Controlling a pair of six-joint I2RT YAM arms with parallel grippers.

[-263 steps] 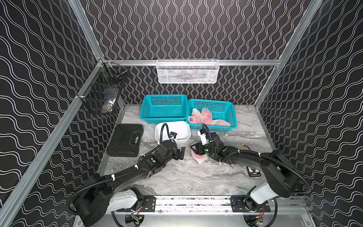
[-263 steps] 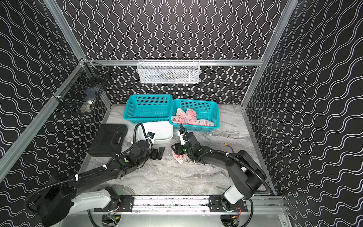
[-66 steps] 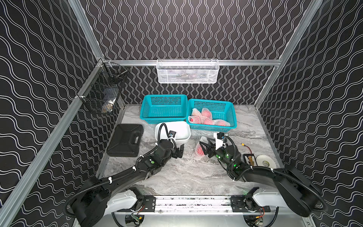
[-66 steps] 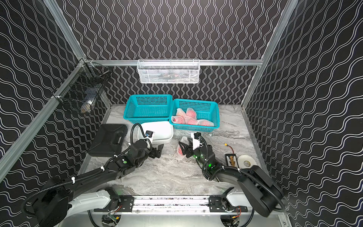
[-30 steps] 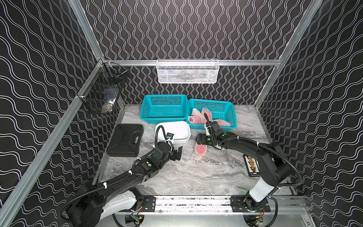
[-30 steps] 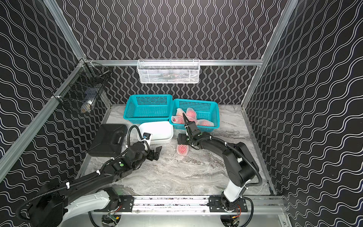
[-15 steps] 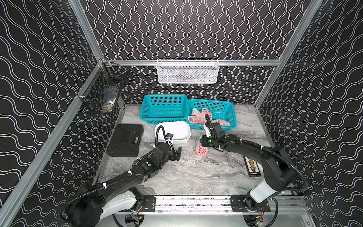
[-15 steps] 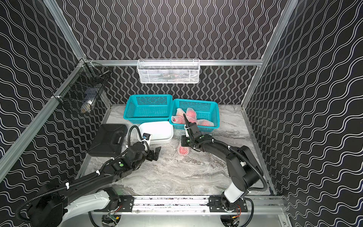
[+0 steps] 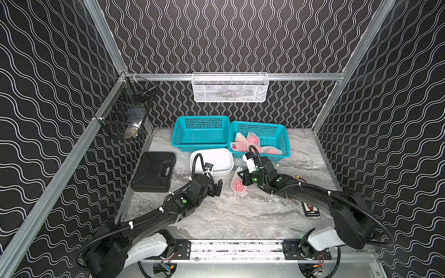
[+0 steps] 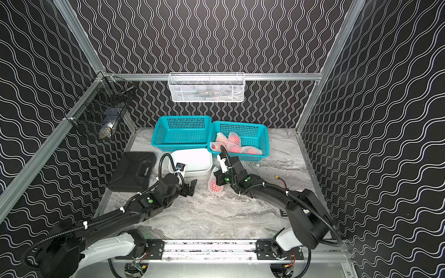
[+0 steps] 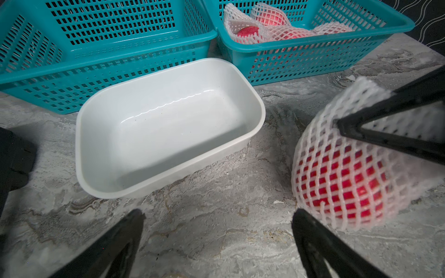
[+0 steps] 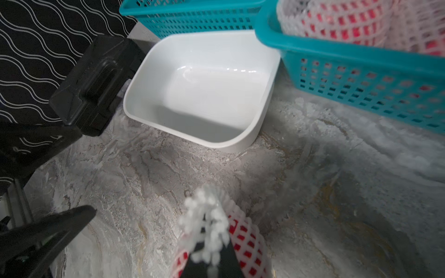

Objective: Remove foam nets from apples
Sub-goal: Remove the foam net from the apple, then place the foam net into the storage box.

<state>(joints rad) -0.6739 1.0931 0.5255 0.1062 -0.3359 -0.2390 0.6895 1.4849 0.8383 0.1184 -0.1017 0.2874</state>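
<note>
The robot's right gripper needs to release the foam net inside the white tub (image 9: 220,163) (image 12: 231,100), toward the end of the tub near the basket of netted apples.
One apple (image 9: 238,186) in a white foam net (image 11: 320,144) stands on the marble table beside the white tub. My right gripper (image 9: 242,177) is shut on the net's bunched free end (image 12: 207,223), above the red fruit (image 12: 244,240). In both top views the left gripper (image 9: 218,189) hovers open just left of that apple, its fingertips (image 11: 136,223) wide apart over bare marble with nothing between them. Several more netted apples (image 9: 252,144) lie in the right teal basket (image 10: 263,144).
An empty teal basket (image 9: 201,131) stands at the back, a white plastic tub (image 9: 212,161) in front of it and a black case (image 9: 154,171) to the left. Wire baskets hang on the back wall (image 9: 230,87) and left wall (image 9: 127,115). A small black device (image 9: 310,211) lies under the right arm.
The right gripper has shut on the net's free end. Its arm has swung higher and further right behind it. The left arm has hardly moved.
</note>
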